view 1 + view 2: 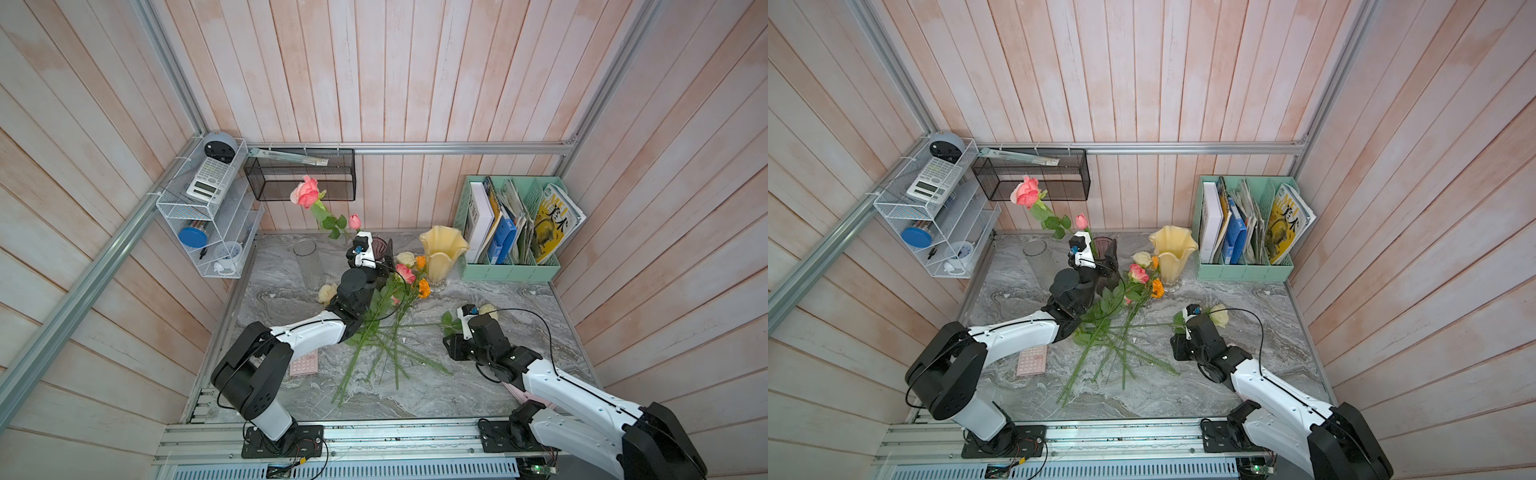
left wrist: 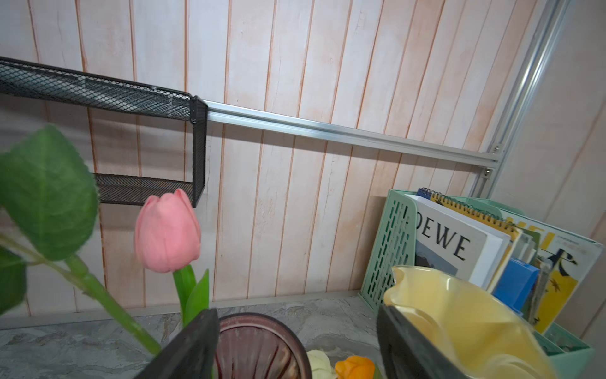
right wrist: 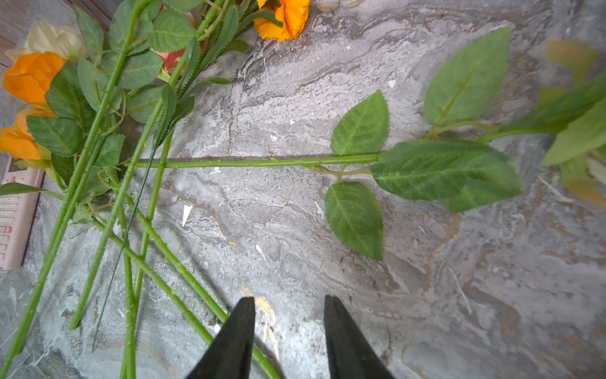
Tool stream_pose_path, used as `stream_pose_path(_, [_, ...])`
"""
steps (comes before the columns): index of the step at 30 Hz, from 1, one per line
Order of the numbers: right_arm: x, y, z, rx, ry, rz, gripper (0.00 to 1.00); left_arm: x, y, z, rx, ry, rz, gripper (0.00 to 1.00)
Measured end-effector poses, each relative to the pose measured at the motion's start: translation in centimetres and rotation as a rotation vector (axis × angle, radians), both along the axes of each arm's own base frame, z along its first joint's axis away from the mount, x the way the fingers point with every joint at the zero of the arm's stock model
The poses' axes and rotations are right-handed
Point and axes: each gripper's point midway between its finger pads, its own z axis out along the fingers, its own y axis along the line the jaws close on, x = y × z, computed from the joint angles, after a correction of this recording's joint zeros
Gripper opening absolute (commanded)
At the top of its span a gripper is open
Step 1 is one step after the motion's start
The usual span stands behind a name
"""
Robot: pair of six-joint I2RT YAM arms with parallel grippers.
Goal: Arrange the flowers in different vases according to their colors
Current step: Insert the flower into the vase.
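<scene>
The robot's left gripper needs to next move to the stem's middle (image 1: 384, 332) on the rear orange flower, next to the pale yellow vase, and close there.
A dark purple vase (image 1: 1105, 277) holds a pink rose (image 1: 305, 191), leaning far to the left, and a pink tulip (image 2: 167, 229), upright. My left gripper (image 2: 296, 328) is open just above that vase's rim (image 2: 259, 323), with nothing between its fingers. The clear glass vase (image 1: 307, 257) stands to its left, the pale yellow vase (image 1: 442, 253) to its right. Cream, pink and orange flowers (image 1: 395, 299) lie piled mid-table. My right gripper (image 3: 290, 315) is open over bare tabletop, short of the leafy stem (image 3: 255, 162) of a cream rose (image 1: 487, 311).
A mint-green file holder (image 1: 511, 232) with books stands at the back right. A pink calculator (image 1: 304, 362) lies by the left arm. A black mesh shelf (image 1: 301, 174) and a white wire rack (image 1: 208, 208) hang on the walls.
</scene>
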Motion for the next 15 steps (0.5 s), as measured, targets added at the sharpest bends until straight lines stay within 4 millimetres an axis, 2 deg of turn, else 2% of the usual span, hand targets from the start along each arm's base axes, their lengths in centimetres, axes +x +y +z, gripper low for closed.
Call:
stream_pose_path(2, [0.0, 0.0, 0.0, 0.001, -0.001, -0.001, 0.41, -1.5, -0.9, 0.7, 0.026, 0.007, -0.027, 0.83])
stream_pose_path(5, [0.1, 0.0, 0.0, 0.002, -0.002, -0.001, 0.41, -5.2, -2.5, 1.7, 0.07, 0.02, -0.094, 0.83])
stream_pose_path(7, [0.1, 0.0, 0.0, 0.006, -0.002, -0.004, 0.41, -8.0, -3.7, 2.2, 0.099, 0.044, -0.166, 0.79])
stream_pose_path(9, [0.2, 0.1, 0.1, 0.009, -0.003, -0.007, 0.41, -9.9, -4.2, 2.1, 0.127, 0.083, -0.231, 0.76])
stream_pose_path(12, [0.2, 0.1, 0.0, 0.011, -0.001, -0.01, 0.41, -11.0, -3.9, 0.2, 0.184, 0.181, -0.283, 0.75])
stream_pose_path(15, [0.1, 0.1, -0.2, 0.01, 0.01, -0.01, 0.41, -11.9, -4.1, -4.0, 0.277, 0.323, -0.328, 0.74])
